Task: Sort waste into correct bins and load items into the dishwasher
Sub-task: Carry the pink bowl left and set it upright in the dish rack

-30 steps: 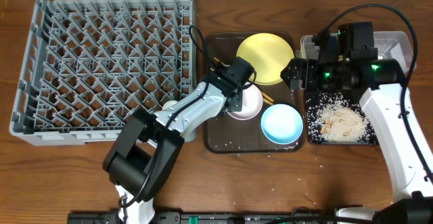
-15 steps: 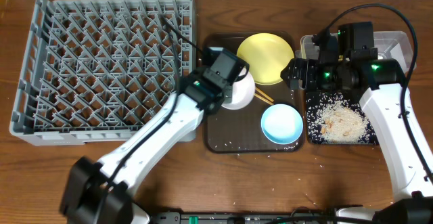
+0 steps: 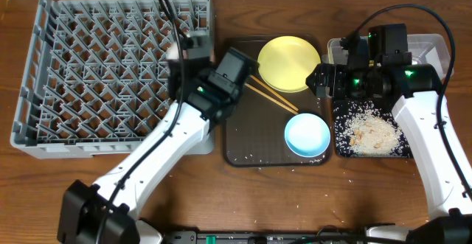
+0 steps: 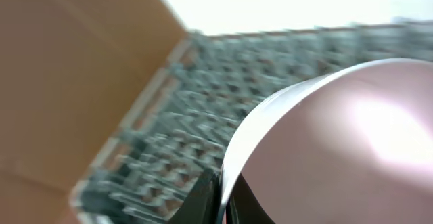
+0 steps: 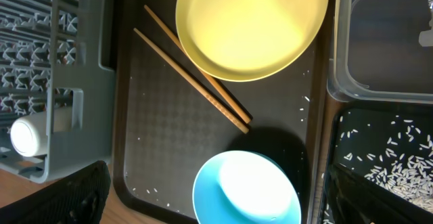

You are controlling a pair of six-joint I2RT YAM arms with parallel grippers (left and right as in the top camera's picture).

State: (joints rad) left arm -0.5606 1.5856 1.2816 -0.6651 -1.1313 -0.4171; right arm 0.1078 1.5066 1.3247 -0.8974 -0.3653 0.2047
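The robot's left gripper needs to release the white bowl on the grey dish rack's wires (image 3: 186,83), behind the small white cup.
My left gripper (image 4: 223,198) is shut on the rim of the white bowl (image 4: 338,149) and holds it over the right side of the grey dish rack (image 3: 88,74). In the overhead view the arm hides the bowl. The yellow plate (image 3: 289,63), wooden chopsticks (image 3: 271,96) and light-blue bowl (image 3: 307,136) lie on the dark-brown tray (image 3: 243,144). A small white cup (image 5: 30,135) lies in the rack's near right corner. My right gripper (image 5: 216,204) is open and empty, hovering above the tray's right side. Rice and crumbs lie in the black tray (image 3: 372,135). No wrapper or napkin shows.
The clear tub (image 3: 428,49) stands behind the black tray at the right. A few rice grains are scattered on the dark-brown tray and on the wooden table (image 3: 295,207) in front of it. The right arm reaches over both bins.
My left gripper lifted the white bowl off the dark-brown tray and carried it left to the rack's right side, uncovering the chopsticks. The right arm has not moved.
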